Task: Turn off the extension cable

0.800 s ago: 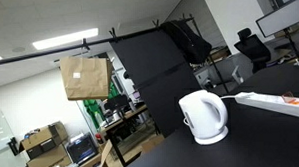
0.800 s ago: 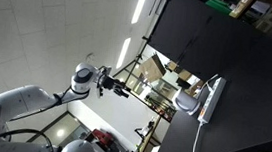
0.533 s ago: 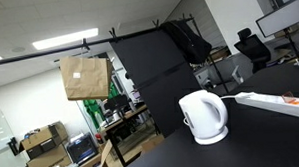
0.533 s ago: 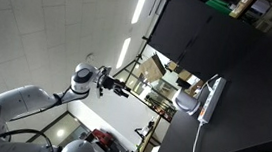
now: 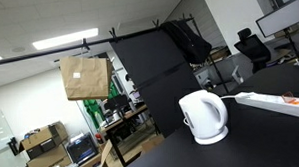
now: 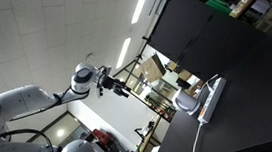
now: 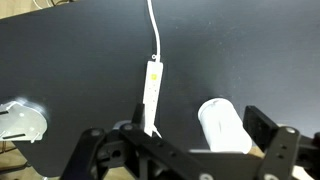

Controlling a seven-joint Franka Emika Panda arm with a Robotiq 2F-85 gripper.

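The extension cable's switch point(image 5: 289, 97) point(image 7: 154, 80), beside the yellow mark at its cord end, is the next thing my gripper needs to go to and press with its fingers shut.
The extension cable point(image 7: 151, 95) is a long flat white strip on the black table, with its thin cord point(image 7: 153, 30) running to the far edge. It also shows in both exterior views point(image 5: 280, 102) point(image 6: 210, 99). I can make out its orange switch. My gripper point(image 7: 180, 142) hangs well above the table, open and empty, with its black fingers point(image 7: 271, 132) spread wide. The strip's near end lies under the left part of the gripper. In an exterior view the gripper point(image 6: 113, 84) is far from the table.
A rounded white kettle point(image 7: 228, 128) stands just beside the strip, also seen in both exterior views point(image 5: 204, 117) point(image 6: 186, 99). A white object point(image 7: 20, 120) lies at the table's edge. A brown paper bag point(image 5: 84, 78) hangs in the background.
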